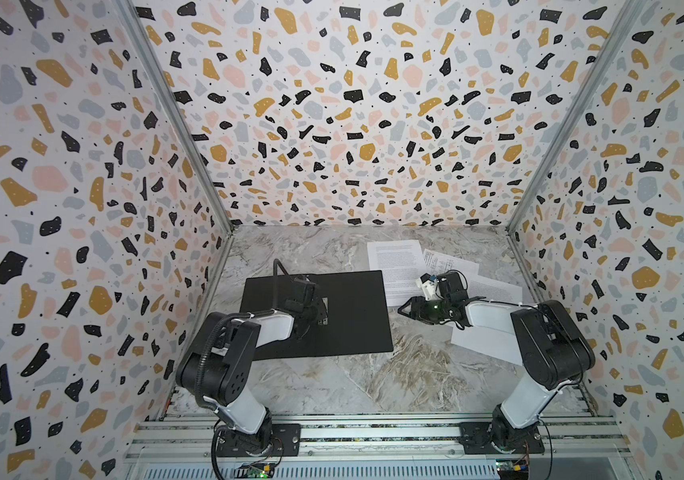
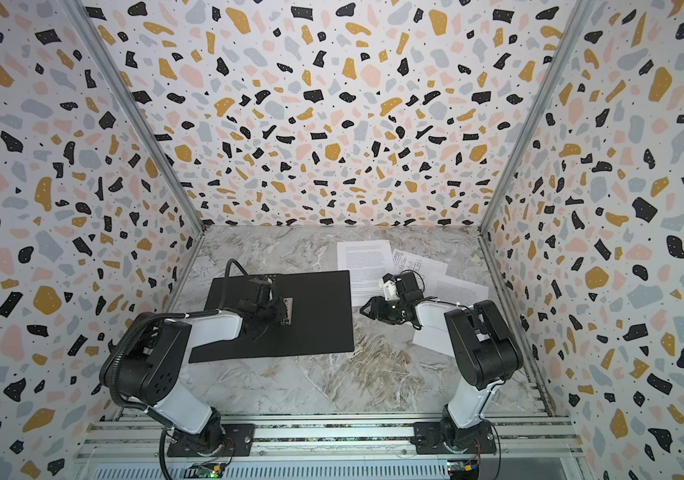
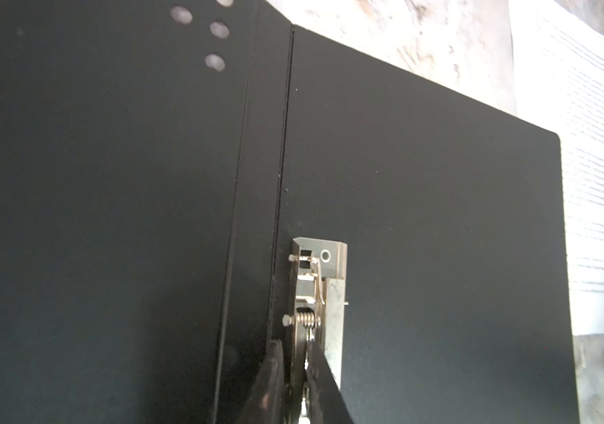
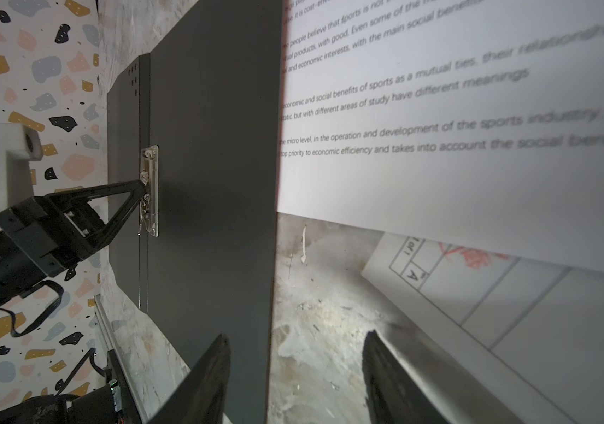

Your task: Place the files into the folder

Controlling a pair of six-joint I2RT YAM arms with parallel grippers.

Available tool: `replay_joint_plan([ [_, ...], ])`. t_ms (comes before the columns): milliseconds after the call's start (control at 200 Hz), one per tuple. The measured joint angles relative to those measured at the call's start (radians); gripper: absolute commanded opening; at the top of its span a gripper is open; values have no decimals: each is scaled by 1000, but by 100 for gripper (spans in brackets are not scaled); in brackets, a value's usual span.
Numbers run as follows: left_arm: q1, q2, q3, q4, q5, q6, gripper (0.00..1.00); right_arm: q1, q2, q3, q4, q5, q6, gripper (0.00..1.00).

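The clip's middle is covered by my left gripper, which should next slide the folder toward my right gripper and then let go of the clip.
The folder [image 1: 356, 320] [image 2: 319, 324] lies open on the marble table, black inside up. Its metal clip [image 3: 320, 286] [image 4: 149, 191] sits beside the spine. My left gripper [image 3: 295, 345] [image 1: 318, 311] is shut on the clip's lever. Three files lie to the right of the folder: a text sheet [image 1: 394, 262] [image 4: 440, 128], a sheet with drawings [image 1: 444, 262] [image 4: 476, 293], and a third sheet [image 1: 494, 291] partly under my right arm. My right gripper [image 4: 296, 336] [image 1: 400, 309] is open and holds nothing. It hovers low beside the folder's right edge, below the text sheet.
Terrazzo-patterned walls [image 1: 82, 208] close in the left, back and right sides. An aluminium rail [image 1: 373, 432] carrying both arm bases runs along the front. Bare marble table [image 1: 352, 382] lies between the folder and the rail.
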Motion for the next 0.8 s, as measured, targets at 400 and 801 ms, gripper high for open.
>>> replay_joint_plan([
  [400, -159, -1, -24, 74, -21, -161, 17, -29, -23, -4, -1, -1, 11, 59],
  [801, -234, -21, -22, 105, -36, -234, 34, -74, -25, -4, -7, -6, 22, 60],
])
